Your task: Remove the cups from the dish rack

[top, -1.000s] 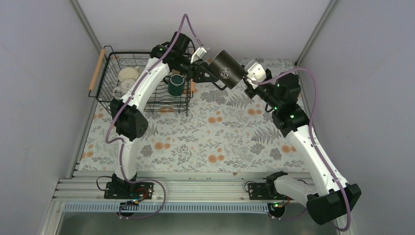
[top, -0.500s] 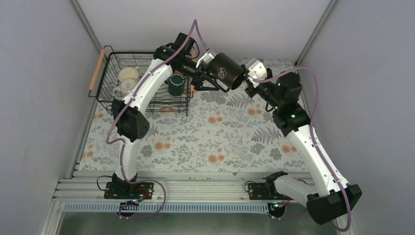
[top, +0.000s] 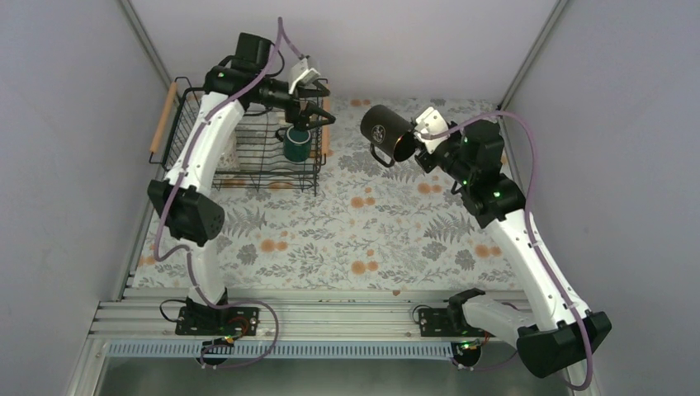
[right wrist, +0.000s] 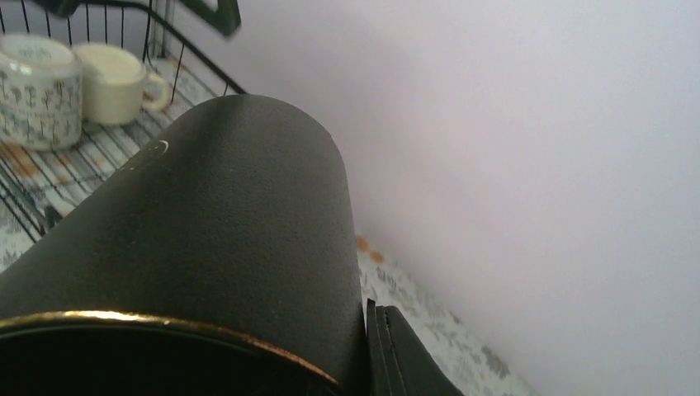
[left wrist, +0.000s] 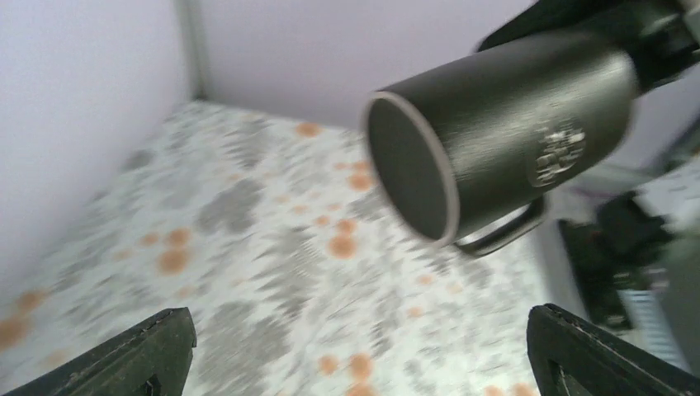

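Note:
I will release the dark grey-black cup from my right gripper between the fern and orange flowers beside its white arm [top: 473, 214].
The dark grey-black cup [top: 386, 132] hangs on its side above the floral table, right of the dish rack [top: 248, 176]. My right gripper [top: 415, 147] is shut on its rim; in the right wrist view the cup [right wrist: 215, 231] fills the lower left of the frame, with one finger [right wrist: 409, 355] pressed against its outer wall. My left gripper [top: 316, 115] stands open and empty over the rack's right end, above the dark green cup [top: 297, 145]. Its wrist view shows the dark cup [left wrist: 495, 140] ahead, well clear of its spread fingers [left wrist: 148, 355]. A patterned cup [right wrist: 37, 91] and a cream cup [right wrist: 115, 78] sit in the rack.
The rack stands at the back left with a wooden handle [top: 163, 118] on its left side. Grey walls close in on the table at the back and on both sides. The floral cloth [top: 355, 239] spreads between the arms.
My left gripper opened, let go of the dark cup and pulled back left over the rack. My right gripper closed on the cup's rim and now holds it alone.

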`<state>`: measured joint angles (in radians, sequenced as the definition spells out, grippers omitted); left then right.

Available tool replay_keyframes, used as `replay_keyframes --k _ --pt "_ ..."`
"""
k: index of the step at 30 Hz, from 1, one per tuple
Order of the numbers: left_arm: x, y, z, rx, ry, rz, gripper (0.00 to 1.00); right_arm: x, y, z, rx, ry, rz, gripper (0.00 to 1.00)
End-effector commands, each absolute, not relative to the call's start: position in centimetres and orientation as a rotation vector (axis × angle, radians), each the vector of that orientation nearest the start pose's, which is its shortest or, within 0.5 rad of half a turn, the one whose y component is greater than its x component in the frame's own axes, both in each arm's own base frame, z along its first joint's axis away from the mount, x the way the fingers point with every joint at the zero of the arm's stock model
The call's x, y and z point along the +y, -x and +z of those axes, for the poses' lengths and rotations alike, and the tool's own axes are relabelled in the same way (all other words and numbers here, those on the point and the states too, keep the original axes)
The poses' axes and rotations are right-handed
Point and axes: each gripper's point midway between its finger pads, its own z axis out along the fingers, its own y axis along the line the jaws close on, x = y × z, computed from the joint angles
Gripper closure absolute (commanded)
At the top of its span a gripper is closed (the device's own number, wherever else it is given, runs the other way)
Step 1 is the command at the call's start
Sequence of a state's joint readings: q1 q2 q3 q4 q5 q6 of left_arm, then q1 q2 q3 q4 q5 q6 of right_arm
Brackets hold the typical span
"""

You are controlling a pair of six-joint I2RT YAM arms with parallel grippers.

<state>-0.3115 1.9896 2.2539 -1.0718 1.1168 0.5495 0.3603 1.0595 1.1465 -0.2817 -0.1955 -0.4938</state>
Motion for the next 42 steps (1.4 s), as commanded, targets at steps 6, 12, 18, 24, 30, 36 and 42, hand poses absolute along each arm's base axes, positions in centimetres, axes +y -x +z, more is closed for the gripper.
replay_keyframes --k 6,12,18,24,30,36,42 --pt "-20.2 -47.8 34.8 1.795 -1.050 -0.059 0.00 10.0 -37.4 35.6 1.774 0.855 -0.140 0.97" --pt "-15.4 -50.4 31.5 1.880 -1.026 0.173 0.00 2.6 -40.6 30.6 2.071 0.842 -0.249 0.97" --pt "-11.4 -51.7 25.9 1.950 -1.190 0.194 0.00 -2.9 -39.4 23.7 2.451 0.953 -0.159 0.97" --pt "-8.1 -52.6 21.5 1.958 -1.308 0.331 0.02 -6.8 -36.5 17.5 2.719 1.020 -0.090 0.96" --pt "-7.1 -53.2 19.6 1.967 -1.357 0.311 0.02 -9.6 -35.2 14.7 2.844 1.019 -0.086 0.96" --pt "-6.9 -52.8 18.5 1.950 -1.425 0.262 0.01 -11.8 -34.9 12.8 2.945 0.989 -0.144 0.96" --pt "-6.6 -52.5 16.9 1.961 -1.476 0.189 0.01 -13.2 -34.7 11.0 3.038 0.954 -0.204 0.96"
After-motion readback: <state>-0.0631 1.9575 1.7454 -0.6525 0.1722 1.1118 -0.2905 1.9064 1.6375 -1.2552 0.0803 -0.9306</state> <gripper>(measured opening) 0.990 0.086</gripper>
